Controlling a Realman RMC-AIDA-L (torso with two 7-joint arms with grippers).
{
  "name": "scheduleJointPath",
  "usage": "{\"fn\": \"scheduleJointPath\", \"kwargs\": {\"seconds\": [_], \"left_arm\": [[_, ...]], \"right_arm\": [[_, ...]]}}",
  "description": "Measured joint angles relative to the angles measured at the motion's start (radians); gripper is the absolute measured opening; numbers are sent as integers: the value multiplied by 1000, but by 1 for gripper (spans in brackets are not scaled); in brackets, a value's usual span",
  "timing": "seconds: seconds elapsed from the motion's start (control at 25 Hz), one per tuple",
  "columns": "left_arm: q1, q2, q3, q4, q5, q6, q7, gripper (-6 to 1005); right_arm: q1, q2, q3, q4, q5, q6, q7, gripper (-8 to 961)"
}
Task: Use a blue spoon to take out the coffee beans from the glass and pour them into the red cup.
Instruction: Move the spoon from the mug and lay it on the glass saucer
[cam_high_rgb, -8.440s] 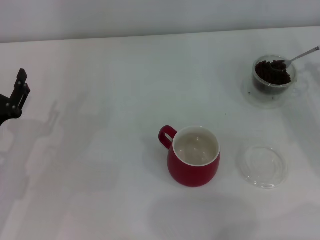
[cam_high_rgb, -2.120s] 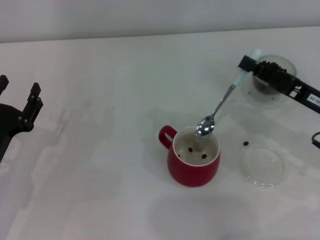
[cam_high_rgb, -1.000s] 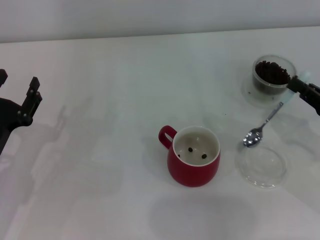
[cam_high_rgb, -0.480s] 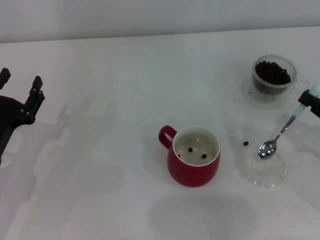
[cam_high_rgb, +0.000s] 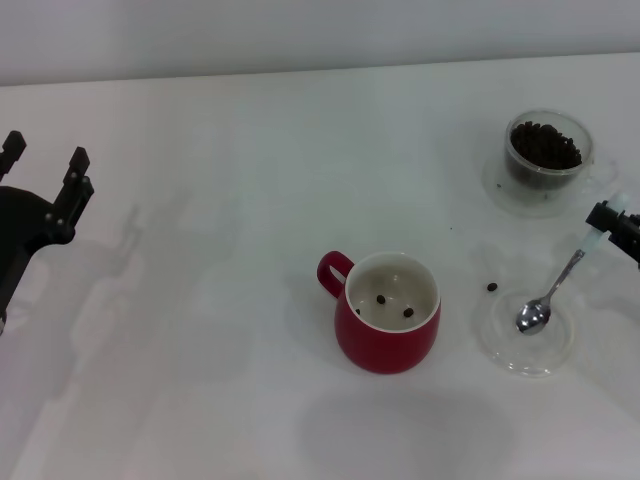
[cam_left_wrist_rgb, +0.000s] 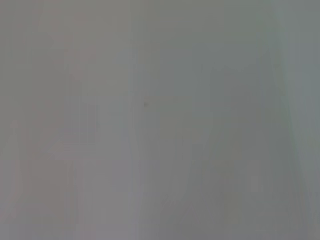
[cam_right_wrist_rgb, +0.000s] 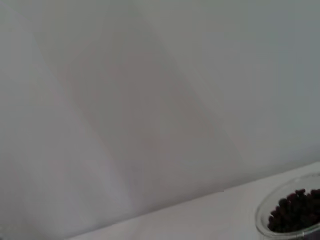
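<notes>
My right gripper is going to lay the blue spoon down so that it rests across the far rim of the shallow clear dish (cam_high_rgb: 525, 301).
The red cup (cam_high_rgb: 387, 322) stands at the table's middle with a few coffee beans (cam_high_rgb: 408, 312) on its white inside. The glass (cam_high_rgb: 545, 150) full of coffee beans (cam_high_rgb: 545, 146) stands at the far right, on a clear saucer; its beans (cam_right_wrist_rgb: 295, 210) also show in the right wrist view. My right gripper (cam_high_rgb: 607, 222) at the right edge is shut on the pale handle of the spoon (cam_high_rgb: 549, 294), whose silver bowl rests in a shallow clear dish (cam_high_rgb: 525, 332). One stray bean (cam_high_rgb: 492, 287) lies on the table beside that dish. My left gripper (cam_high_rgb: 45, 170) is parked open at the left edge.
The white table (cam_high_rgb: 220, 300) runs back to a pale wall (cam_high_rgb: 300, 30). The left wrist view shows only a blank grey surface.
The right gripper carried the spoon from over the red cup to the right and lowered it; its bowl now lies in the clear dish. The left gripper drifted slightly up.
</notes>
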Motion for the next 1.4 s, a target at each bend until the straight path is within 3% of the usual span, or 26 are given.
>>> {"fn": "scheduleJointPath", "kwargs": {"seconds": [1.4], "left_arm": [[-22, 0, -2, -9, -3, -26, 0, 682]], "right_arm": [[17, 17, 0, 3, -51, -69, 18, 191]]}}
